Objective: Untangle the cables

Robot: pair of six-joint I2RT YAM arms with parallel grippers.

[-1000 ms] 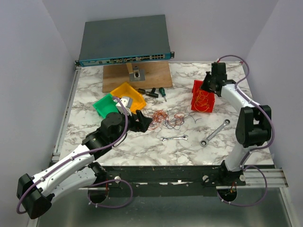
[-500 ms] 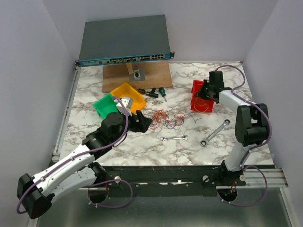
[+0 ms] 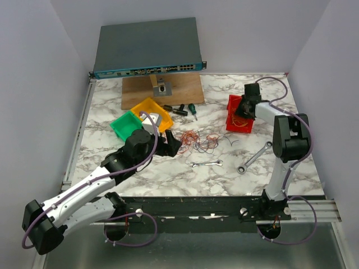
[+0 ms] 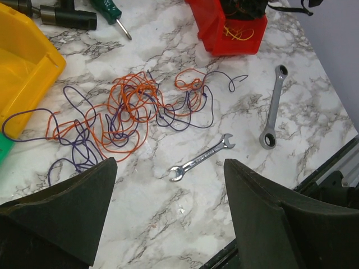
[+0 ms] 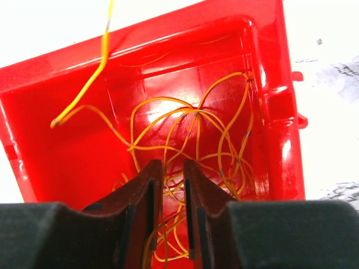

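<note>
I should next close my left gripper on the dense orange loops (image 3: 189, 136) (image 4: 134, 91) of the tangle, on the far side of it that is toward the screwdrivers.
A tangle of orange and purple cables (image 3: 196, 140) (image 4: 132, 109) lies on the marble table (image 3: 168, 174) at its middle. My left gripper (image 3: 168, 144) (image 4: 169, 168) hovers at the tangle's near-left edge, open, with bare table between its fingers. A red bin (image 3: 232, 101) (image 5: 56, 151) (image 4: 216, 28) at the right holds loose yellow cables (image 5: 196, 129) (image 3: 242, 124). My right gripper (image 3: 240, 112) (image 5: 173, 163) reaches down into that bin. Its jaws stand a narrow gap apart, and yellow strands run loosely through the gap. One yellow strand (image 5: 95, 73) rises over the bin's rim.
A yellow bin (image 3: 147, 107) and a green bin (image 3: 120, 124) sit left of the tangle. Screwdrivers (image 3: 185, 109) lie behind it. A small spanner (image 3: 206, 163) and a ratchet wrench (image 3: 253, 157) lie near the front. A wooden board (image 3: 179, 92) and network switch (image 3: 148, 47) are at the back.
My right gripper has come down and forward into the red bin, and its jaws have parted slightly. My left arm has shifted a little; its gripper stays open.
</note>
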